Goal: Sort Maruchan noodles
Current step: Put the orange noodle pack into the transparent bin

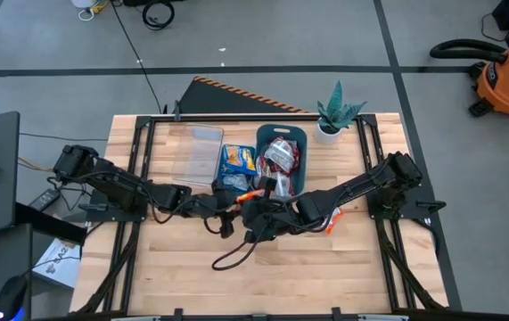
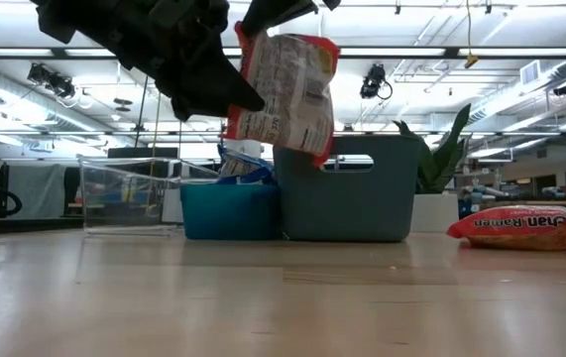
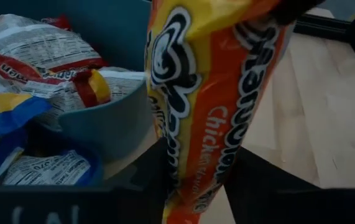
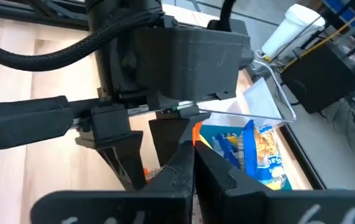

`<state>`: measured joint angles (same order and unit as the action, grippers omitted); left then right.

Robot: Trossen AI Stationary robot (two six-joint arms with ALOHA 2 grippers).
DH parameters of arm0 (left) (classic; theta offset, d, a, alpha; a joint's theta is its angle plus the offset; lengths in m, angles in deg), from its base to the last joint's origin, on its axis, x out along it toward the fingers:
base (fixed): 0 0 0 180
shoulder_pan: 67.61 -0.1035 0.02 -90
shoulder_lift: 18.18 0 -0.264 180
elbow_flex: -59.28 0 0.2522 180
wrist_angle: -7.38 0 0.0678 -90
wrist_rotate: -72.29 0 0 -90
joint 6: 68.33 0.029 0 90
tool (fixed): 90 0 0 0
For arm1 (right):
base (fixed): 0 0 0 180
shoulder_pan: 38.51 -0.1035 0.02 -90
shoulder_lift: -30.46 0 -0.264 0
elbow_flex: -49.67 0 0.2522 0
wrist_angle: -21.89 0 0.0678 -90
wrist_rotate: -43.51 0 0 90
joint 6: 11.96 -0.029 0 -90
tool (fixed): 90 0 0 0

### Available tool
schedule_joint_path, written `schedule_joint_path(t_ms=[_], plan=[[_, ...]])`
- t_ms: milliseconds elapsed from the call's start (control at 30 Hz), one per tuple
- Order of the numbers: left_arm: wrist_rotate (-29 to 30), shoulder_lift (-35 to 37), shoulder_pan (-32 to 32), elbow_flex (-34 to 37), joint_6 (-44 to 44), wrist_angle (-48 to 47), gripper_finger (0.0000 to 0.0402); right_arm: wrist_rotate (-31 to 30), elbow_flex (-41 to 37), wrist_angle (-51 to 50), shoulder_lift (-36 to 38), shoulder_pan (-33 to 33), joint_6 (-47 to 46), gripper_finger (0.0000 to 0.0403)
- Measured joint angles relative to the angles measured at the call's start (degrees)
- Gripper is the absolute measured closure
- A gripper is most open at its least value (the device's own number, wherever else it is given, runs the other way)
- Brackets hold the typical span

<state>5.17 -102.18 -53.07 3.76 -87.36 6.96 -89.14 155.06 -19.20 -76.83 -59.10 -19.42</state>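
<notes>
The robot's left gripper should release the orange Maruchan packet, now hanging above the table's middle, inside the clear bin point(image 1: 209, 152), close to the side that faces the blue bin.
An orange Maruchan packet point(image 2: 284, 89) hangs upright above the table's middle, in front of the bins. My right gripper point(image 2: 281, 12) is shut on its top, and its own view shows the fingers point(image 4: 193, 168) together. My left gripper point(image 3: 189, 193) comes in from the table's left, one finger on each side of the packet's lower part point(image 3: 208, 93). Another red-orange packet point(image 2: 525, 226) lies flat on the table to the right. My left gripper has the packet's lower part point(image 3: 177, 174) between its two fingers, coming from the table's left and slanting slightly down, with the packet narrowing where they meet it. My right gripper pinches the packet's top edge point(image 2: 283, 35) from above. The packet hangs below it, clear of the table.
At the back stand a clear bin point(image 1: 196, 153), a blue bin point(image 1: 236, 174) with yellow-and-blue packets, and a dark teal bin point(image 1: 302, 165) with red-and-white packets. A potted plant point(image 1: 334, 116) stands at the far right. A black cable point(image 1: 232, 257) loops above the near table.
</notes>
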Motion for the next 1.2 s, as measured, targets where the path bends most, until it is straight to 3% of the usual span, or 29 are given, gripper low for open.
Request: schedule_joint_path(t_ms=[300,533,700,833,1000,1200], plan=[[0.01,1.79,-0.02,0.04,2.17,-1.26,0.0269,1.68,0.00,2.27,0.60,-0.08,3.16,0.0370],[0.04,5.12,-0.13,0.00,2.90,-2.97,0.0270,4.86,0.00,-0.05,4.07,-0.12,3.16,0.0281],[1.54,10.65,-0.35,-0.01,2.77,-10.51,0.0271,4.50,0.04,-3.14,8.85,-1.29,1.53,0.0219],[6.09,16.88,-1.00,-0.02,1.25,-19.97,0.0271,0.48,0.04,-8.36,10.95,-3.60,-2.06,0.0198],[11.85,25.38,-3.39,-0.01,-1.39,-31.67,0.0271,-8.77,0.04,-18.87,11.46,-6.91,-9.71,0.0198],[18.48,30.24,-10.63,-0.02,-7.92,-46.91,0.0271,-13.63,-2.44,-26.76,10.88,-8.66,-20.58,0.0201]])
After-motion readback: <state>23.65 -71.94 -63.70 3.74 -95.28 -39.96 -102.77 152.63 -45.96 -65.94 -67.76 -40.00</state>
